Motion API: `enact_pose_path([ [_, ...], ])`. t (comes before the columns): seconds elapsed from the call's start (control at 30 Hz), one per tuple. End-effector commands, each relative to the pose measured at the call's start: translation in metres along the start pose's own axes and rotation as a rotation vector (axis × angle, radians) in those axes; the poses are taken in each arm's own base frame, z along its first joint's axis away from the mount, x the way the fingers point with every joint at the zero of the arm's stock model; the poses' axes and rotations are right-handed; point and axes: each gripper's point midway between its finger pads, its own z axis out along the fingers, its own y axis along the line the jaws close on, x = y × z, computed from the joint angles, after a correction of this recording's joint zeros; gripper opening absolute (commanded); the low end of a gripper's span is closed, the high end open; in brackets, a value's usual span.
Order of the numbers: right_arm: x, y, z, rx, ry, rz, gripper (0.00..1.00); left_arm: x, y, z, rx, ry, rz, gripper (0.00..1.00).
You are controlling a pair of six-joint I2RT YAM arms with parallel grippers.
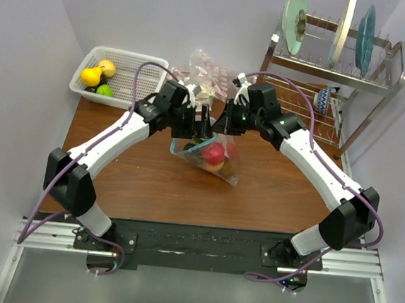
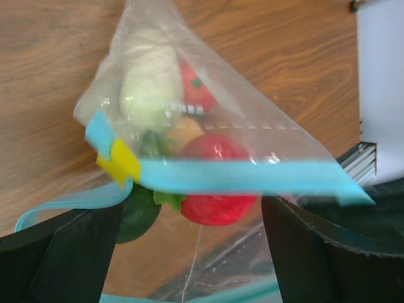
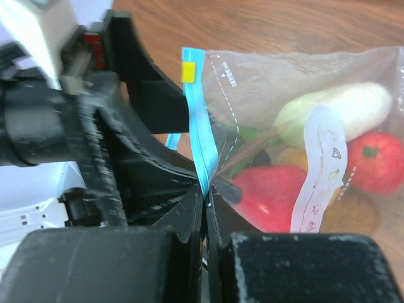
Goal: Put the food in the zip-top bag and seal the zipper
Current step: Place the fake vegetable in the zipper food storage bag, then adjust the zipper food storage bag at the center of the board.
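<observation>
I need to next close my left gripper on the light-blue zipper's bend (image 1: 173,151) (image 2: 20,222) beside the dark green piece, at the corner of the zip-top bag away from my right gripper.
The zip-top bag (image 1: 223,169) lies mid-table holding food: a red piece (image 1: 215,152), a pale green one (image 2: 148,82), a small red one (image 3: 379,161) and a dark green one (image 2: 136,211). Its light-blue zipper (image 2: 246,177) runs across the left wrist view, with a yellow slider (image 2: 118,161) at one end. My left gripper (image 2: 189,214) is open, its fingers (image 2: 57,252) both at the bag's open mouth, on the same side of the zipper and not touching it. The right gripper (image 3: 207,205) is shut on the zipper (image 3: 199,126) near its other end. In the top view both grippers (image 1: 199,126) (image 1: 219,124) meet over the bag's mouth.
A white mesh basket (image 1: 126,54) at the back left holds yellow, peach and green food (image 1: 90,76). Crumpled clear bags (image 1: 208,70) lie behind the grippers. A metal dish rack (image 1: 336,78) with plates stands at the back right.
</observation>
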Motion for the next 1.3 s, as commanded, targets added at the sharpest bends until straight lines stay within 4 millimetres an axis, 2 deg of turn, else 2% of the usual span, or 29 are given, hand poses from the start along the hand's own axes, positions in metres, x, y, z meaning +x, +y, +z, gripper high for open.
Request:
enact_pose_path([
  [0.0, -0.005, -0.008, 0.002, 0.027, -0.038, 0.009, 0.00, -0.036, -0.043, -0.078, 0.085, -0.202, 0.095, 0.94],
  [0.03, -0.006, -0.008, 0.002, 0.027, -0.040, 0.011, 0.00, -0.039, -0.037, -0.087, 0.047, -0.238, 0.093, 0.96],
  [0.07, -0.007, -0.008, 0.001, 0.025, -0.044, 0.011, 0.00, -0.034, -0.028, -0.086, 0.013, -0.237, 0.088, 1.00],
  [0.13, -0.009, -0.006, 0.002, 0.021, -0.049, 0.008, 0.00, -0.031, -0.020, -0.097, -0.015, -0.274, 0.093, 1.00],
  [0.17, -0.010, -0.005, 0.002, 0.020, -0.051, 0.009, 0.00, -0.025, -0.008, -0.093, -0.053, -0.276, 0.084, 1.00],
  [0.23, -0.009, -0.007, 0.003, 0.025, -0.045, 0.011, 0.00, -0.023, -0.011, -0.103, -0.025, -0.316, 0.091, 1.00],
  [0.3, -0.009, -0.007, 0.004, 0.026, -0.044, 0.013, 0.00, -0.012, -0.004, -0.096, -0.017, -0.306, 0.089, 1.00],
  [0.4, -0.011, -0.005, 0.003, 0.017, -0.049, 0.017, 0.00, 0.006, 0.021, -0.084, -0.096, -0.261, 0.079, 1.00],
  [0.43, -0.012, -0.004, 0.002, 0.014, -0.054, 0.017, 0.00, 0.012, 0.037, -0.079, -0.153, -0.252, 0.070, 1.00],
  [0.5, -0.013, -0.003, 0.002, 0.012, -0.055, 0.018, 0.00, 0.019, 0.047, -0.074, -0.179, -0.250, 0.062, 0.97],
  [0.53, -0.013, -0.003, 0.002, 0.011, -0.056, 0.019, 0.00, 0.028, 0.060, -0.069, -0.214, -0.249, 0.050, 0.94],
  [0.6, -0.013, -0.002, 0.003, 0.008, -0.053, 0.020, 0.00, 0.029, 0.060, -0.064, -0.183, -0.285, 0.030, 0.87],
  [0.63, -0.013, -0.002, 0.003, 0.008, -0.053, 0.020, 0.00, 0.040, 0.064, -0.061, -0.167, -0.278, 0.021, 0.84],
  [0.7, -0.012, -0.002, 0.003, 0.007, -0.051, 0.022, 0.00, 0.037, 0.062, -0.059, -0.133, -0.326, 0.005, 0.81],
  [0.83, -0.011, -0.001, 0.004, 0.002, -0.047, 0.025, 0.00, 0.053, 0.076, -0.048, -0.148, -0.312, -0.014, 0.75],
  [0.93, -0.010, -0.001, 0.004, -0.004, -0.044, 0.027, 0.00, 0.061, 0.084, -0.036, -0.165, -0.275, -0.021, 0.63],
  [1.03, -0.007, -0.001, 0.006, -0.009, -0.030, 0.029, 0.00, 0.062, 0.080, -0.030, -0.134, -0.266, -0.022, 0.39],
  [1.1, -0.006, -0.001, 0.006, -0.011, -0.026, 0.029, 0.00, 0.057, 0.077, -0.031, -0.119, -0.287, -0.021, 0.37],
  [1.2, -0.006, 0.000, 0.003, -0.010, -0.028, 0.022, 0.00, 0.049, 0.072, -0.031, -0.107, -0.311, -0.017, 0.24],
  [1.23, -0.007, 0.001, 0.002, -0.011, -0.030, 0.020, 0.00, 0.046, 0.070, -0.031, -0.099, -0.314, -0.016, 0.13],
  [1.27, -0.006, 0.000, 0.001, -0.005, -0.026, 0.018, 0.00, 0.043, 0.067, -0.030, -0.089, -0.318, -0.012, 0.06],
])
